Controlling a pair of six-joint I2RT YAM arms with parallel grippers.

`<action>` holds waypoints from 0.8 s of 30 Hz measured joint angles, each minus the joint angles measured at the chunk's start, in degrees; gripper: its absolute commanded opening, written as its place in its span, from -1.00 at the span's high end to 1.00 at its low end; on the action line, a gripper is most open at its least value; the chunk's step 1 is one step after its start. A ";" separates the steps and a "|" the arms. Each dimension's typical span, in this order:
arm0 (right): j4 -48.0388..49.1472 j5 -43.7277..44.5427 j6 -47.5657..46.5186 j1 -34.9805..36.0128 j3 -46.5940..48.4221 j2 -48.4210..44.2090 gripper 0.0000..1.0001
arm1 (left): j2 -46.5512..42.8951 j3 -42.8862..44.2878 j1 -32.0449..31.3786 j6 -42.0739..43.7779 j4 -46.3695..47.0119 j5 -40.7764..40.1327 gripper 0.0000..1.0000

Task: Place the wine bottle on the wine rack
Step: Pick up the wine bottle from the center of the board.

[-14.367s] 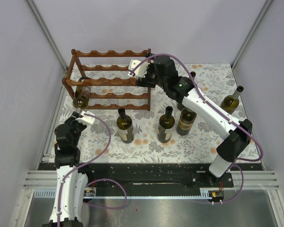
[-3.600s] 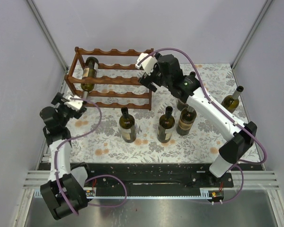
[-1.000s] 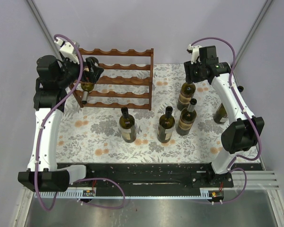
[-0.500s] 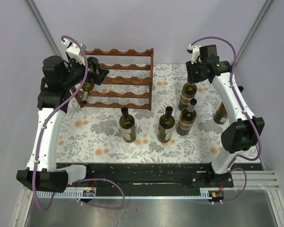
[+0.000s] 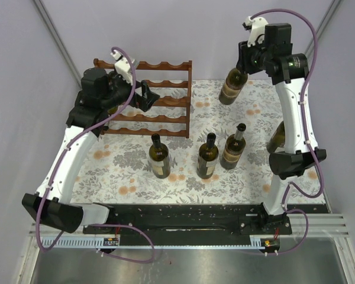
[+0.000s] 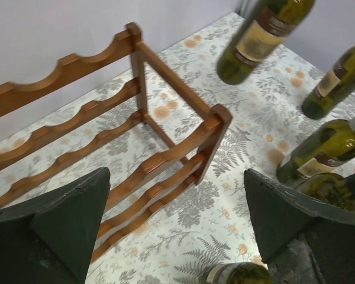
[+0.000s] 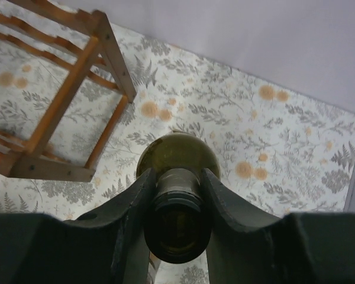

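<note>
Next, I close my left gripper on the lower body (image 5: 228, 95) (image 6: 249, 53), around the label, of the wine bottle that my right gripper holds by its neck.
My right gripper (image 5: 242, 65) is shut on the neck of a green wine bottle (image 5: 231, 87) with a brown label. The bottle hangs tilted above the floral mat, to the right of the wine rack (image 5: 165, 102). In the right wrist view the fingers (image 7: 136, 201) clamp the bottle (image 7: 177, 155) just under its lip, with the wine rack (image 7: 65, 89) at upper left. My left gripper (image 5: 147, 97) stands open in front of the rack's middle rails. From the left wrist the gripper (image 6: 177, 231) is empty above the mat, the rack (image 6: 165, 160) ahead and the lifted bottle (image 6: 260, 38) beyond.
Three bottles stand upright in a row on the mat (image 5: 157, 157), (image 5: 207, 157), (image 5: 232, 148). Another bottle (image 5: 277, 137) shows partly behind the right arm. Grey walls and metal frame posts close in the back and sides.
The right gripper shut on the bottle's neck and lifted it off the mat. The left arm swung right along the front of the rack and its gripper opened.
</note>
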 measured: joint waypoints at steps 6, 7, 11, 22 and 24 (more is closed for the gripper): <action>-1.20 -4.59 0.26 0.07 6.16 -0.02 1.00 | 4.09 3.45 -6.93 0.20 1.36 0.22 -0.98; -1.40 -5.44 0.52 0.09 6.49 -0.07 1.00 | 5.18 4.79 -8.07 0.17 1.38 0.37 -0.98; -2.25 -9.79 1.75 0.35 6.67 -1.01 1.00 | 9.86 9.90 -12.37 0.55 2.54 0.61 -0.98; -0.70 -18.18 5.14 0.94 7.06 -9.79 1.00 | 19.52 18.99 -18.78 10.82 1.05 6.78 -0.98; -0.17 -19.71 5.90 0.96 7.34 -11.02 1.00 | 20.48 19.45 -18.95 12.55 0.66 7.76 -0.98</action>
